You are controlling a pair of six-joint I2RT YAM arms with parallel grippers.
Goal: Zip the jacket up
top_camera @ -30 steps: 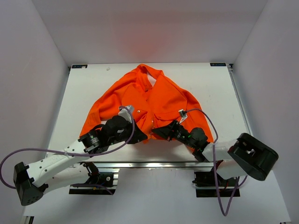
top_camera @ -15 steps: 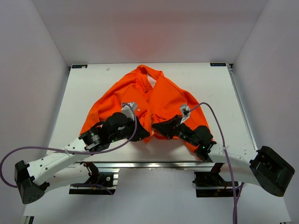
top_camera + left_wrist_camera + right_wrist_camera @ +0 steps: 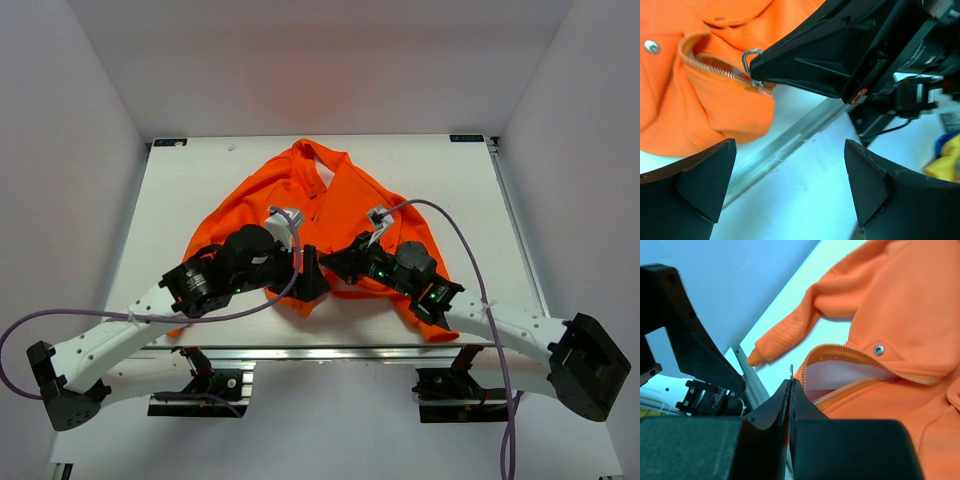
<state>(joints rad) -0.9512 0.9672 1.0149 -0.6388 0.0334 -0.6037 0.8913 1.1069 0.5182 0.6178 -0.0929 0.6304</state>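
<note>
The jacket's lower front is loose and bunched below the zipper pull, so the robot's left gripper needs to pinch the jacket's bottom edge [image 3: 764, 129] before the right gripper pulls up.
The orange jacket [image 3: 345, 205] lies spread on the white table, collar at the far side, its lower front bunched between the arms. My right gripper [image 3: 336, 268] is shut on the metal zipper pull [image 3: 791, 371], whose tip sticks up between the closed fingers. Above the pull, the zipper gapes and shows pale pink lining [image 3: 840, 374]. My left gripper [image 3: 312, 276] stands wide open just left of the right one. In the left wrist view the left gripper [image 3: 790, 175] has only table between its fingers, and the pull's ring [image 3: 751, 56] shows at the right gripper's tip.
An aluminium rail [image 3: 330, 352] runs along the table's near edge, close under both grippers. A sleeve with ribbed cuff [image 3: 782, 337] lies toward the left arm [image 3: 685, 335]. Purple cables loop over both arms. Grey walls enclose the table on three sides.
The left gripper has gone from shut to wide open, letting go of the jacket's lower front. Both arms have moved a little farther from the near edge, the right still pinching the pull.
</note>
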